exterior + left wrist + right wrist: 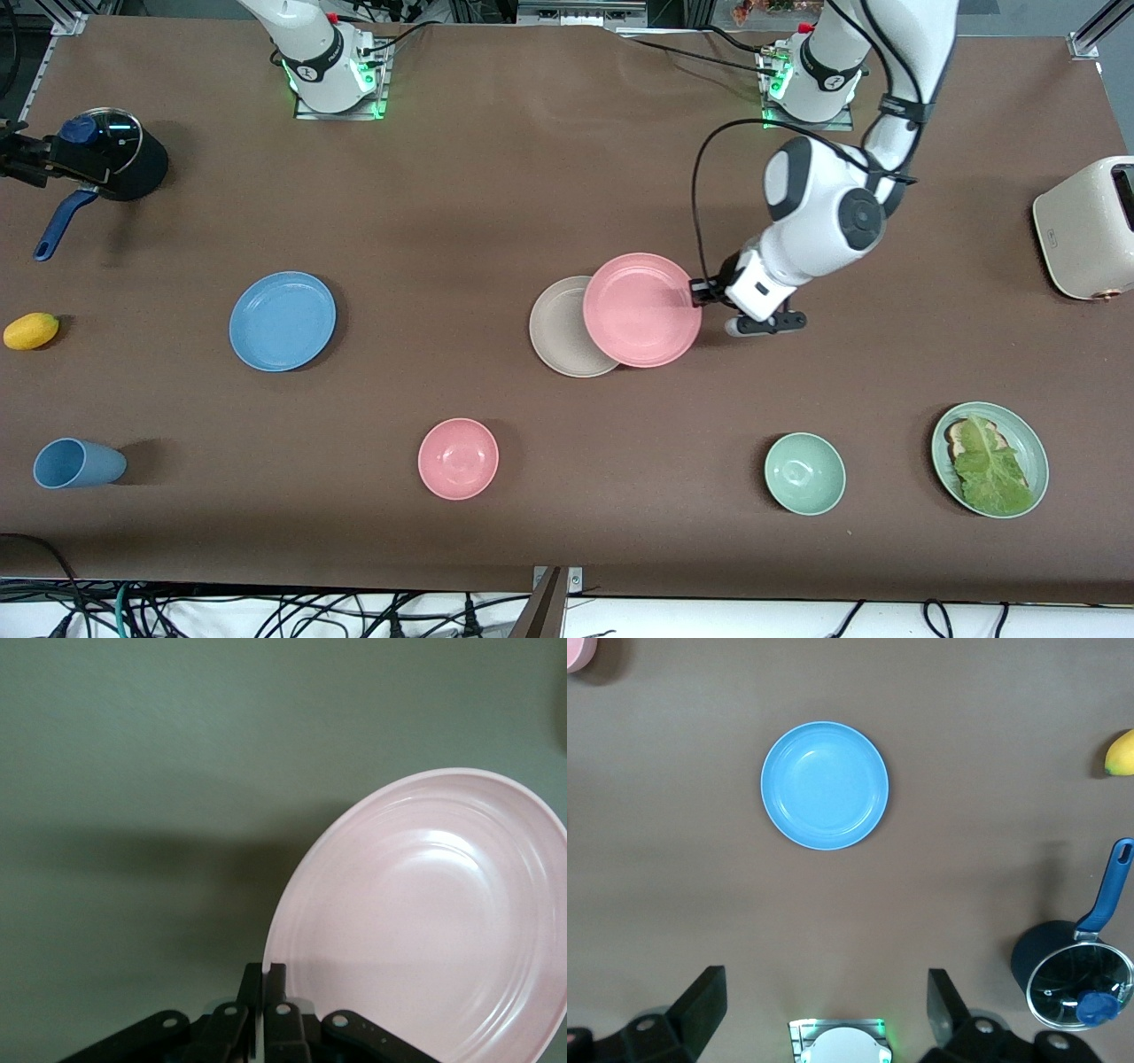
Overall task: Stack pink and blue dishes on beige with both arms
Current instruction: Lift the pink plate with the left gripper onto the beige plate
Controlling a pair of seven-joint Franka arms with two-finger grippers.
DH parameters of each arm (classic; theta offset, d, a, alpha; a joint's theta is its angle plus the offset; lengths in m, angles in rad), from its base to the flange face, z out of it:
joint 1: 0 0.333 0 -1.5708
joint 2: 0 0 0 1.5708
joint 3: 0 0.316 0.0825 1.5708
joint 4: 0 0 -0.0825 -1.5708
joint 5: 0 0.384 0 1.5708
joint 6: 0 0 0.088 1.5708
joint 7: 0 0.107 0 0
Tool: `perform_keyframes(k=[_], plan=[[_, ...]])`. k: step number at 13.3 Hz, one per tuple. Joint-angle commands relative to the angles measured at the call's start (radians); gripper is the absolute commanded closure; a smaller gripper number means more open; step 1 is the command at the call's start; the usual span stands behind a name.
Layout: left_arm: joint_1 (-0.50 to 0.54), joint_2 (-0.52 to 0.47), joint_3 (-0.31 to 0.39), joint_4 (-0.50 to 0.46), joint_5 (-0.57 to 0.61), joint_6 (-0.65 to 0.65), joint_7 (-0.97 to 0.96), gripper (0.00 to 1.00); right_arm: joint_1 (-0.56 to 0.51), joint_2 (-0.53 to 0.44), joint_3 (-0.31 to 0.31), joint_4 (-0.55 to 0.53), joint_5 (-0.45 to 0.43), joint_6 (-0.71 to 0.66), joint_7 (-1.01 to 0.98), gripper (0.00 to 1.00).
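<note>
Next, my left gripper lets go of the pink plate squarely over the middle of the beige plate (584,325).
My left gripper (702,292) (264,971) is shut on the rim of the pink plate (642,309) (425,921). The pink plate overlaps the edge of the beige plate (560,328) that faces the left arm's end; I cannot tell whether the two touch. The beige plate lies flat near the table's middle. The blue plate (283,321) (825,785) lies alone toward the right arm's end. My right gripper (827,994) is open and empty, high above the table near its own base, and shows in part at the left edge of the front view.
A black pot with a glass lid (106,159) (1076,970) and a lemon (31,330) sit at the right arm's end. Nearest the front camera stand a blue cup (75,463), pink bowl (458,458), green bowl (804,473) and a green plate of food (990,458). A toaster (1085,226) is at the left arm's end.
</note>
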Motion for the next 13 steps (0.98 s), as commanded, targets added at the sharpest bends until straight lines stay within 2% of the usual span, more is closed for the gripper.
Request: perform_keyframes(k=[1, 5, 13], plan=[[-0.06, 0.048, 0.012, 0.069, 0.067, 0.011, -0.156, 1.0, -0.003, -0.012, 0.0, -0.006, 0.013, -0.006, -0.004, 0.0], [-0.128, 0.1, 0.01, 0.085, 0.15, 0.072, -0.301, 1.0, -0.003, -0.012, -0.002, -0.007, 0.015, -0.008, -0.004, 0.0], [-0.2, 0.177, 0.012, 0.083, 0.154, 0.187, -0.371, 1.0, -0.004, -0.012, -0.002, -0.009, 0.015, -0.008, -0.005, 0.0]])
